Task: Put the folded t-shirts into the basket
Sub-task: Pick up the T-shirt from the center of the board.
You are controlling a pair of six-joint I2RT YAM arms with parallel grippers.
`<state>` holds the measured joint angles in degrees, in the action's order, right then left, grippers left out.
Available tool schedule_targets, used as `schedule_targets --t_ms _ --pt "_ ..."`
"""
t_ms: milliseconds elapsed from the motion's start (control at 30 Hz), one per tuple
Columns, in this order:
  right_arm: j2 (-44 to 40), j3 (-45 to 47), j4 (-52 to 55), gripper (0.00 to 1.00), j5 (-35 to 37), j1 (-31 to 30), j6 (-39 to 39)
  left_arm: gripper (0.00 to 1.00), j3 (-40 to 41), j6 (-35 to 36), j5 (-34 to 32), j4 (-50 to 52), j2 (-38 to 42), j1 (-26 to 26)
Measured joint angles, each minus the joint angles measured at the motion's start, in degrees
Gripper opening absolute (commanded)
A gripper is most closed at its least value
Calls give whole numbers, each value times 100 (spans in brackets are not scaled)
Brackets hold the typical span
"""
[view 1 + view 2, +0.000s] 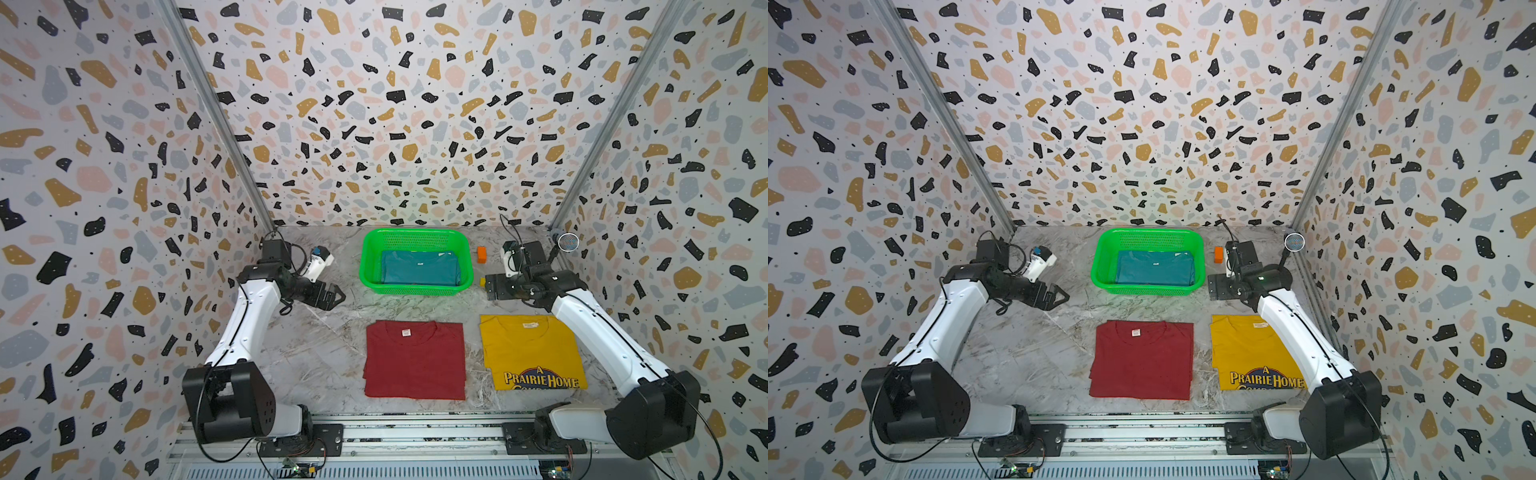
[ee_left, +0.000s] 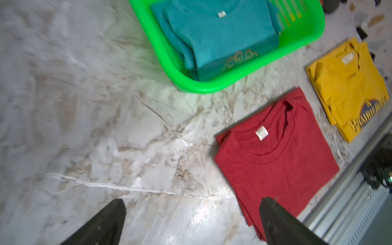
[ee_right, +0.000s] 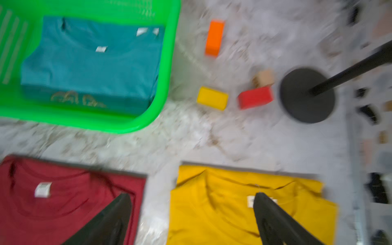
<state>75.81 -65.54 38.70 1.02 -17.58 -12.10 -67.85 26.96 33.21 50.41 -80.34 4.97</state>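
I will close my left gripper on the dark red t-shirt's shoulder [image 1: 375,325] [image 2: 225,156] next to the collar, at that shirt's corner farther from the yellow t-shirt.
The green basket [image 1: 365,266] [image 1: 1098,266] stands at the back middle of the marble table. A teal folded t-shirt [image 1: 419,268] [image 2: 222,36] [image 3: 91,65] lies flat inside it. The dark red t-shirt [image 1: 415,361] [image 2: 280,165] lies in front of the basket, and the yellow "A Prairie Home" t-shirt [image 1: 528,353] [image 3: 222,212] lies to its right. My left gripper [image 1: 336,297] [image 2: 193,200] hovers open left of the basket, holding nothing. My right gripper [image 1: 490,286] [image 3: 192,194] hovers open right of the basket, above the gap between the red and yellow shirts, holding nothing.
Right of the basket are an orange block [image 1: 481,254] [image 3: 214,38], a yellow block [image 3: 212,101], a red block [image 3: 254,97] and a small wooden block [image 3: 264,77]. The black base [image 3: 306,95] of a stand with a round, white-rimmed head sits by the right wall. A metal rail [image 1: 415,432] runs along the table's front.
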Motion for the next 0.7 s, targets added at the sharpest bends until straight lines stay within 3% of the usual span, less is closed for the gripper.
schedule_targets --t_ms 133,267,433,700 --pt "498 542 103 81 -1572 -7 -98 96 680 413 85 164 -44 -417" --pt "988 1054 -109 74 -2590 -13 -205 95 907 542 90 162 -146 -761" --pt "1414 1274 -503 73 -3021 -15 -247 97 1119 542 72 -131 -260 -1126" --pt "2031 1191 -990 67 -3003 -15 -181 96 1320 555 33 -466 -448 -1416"
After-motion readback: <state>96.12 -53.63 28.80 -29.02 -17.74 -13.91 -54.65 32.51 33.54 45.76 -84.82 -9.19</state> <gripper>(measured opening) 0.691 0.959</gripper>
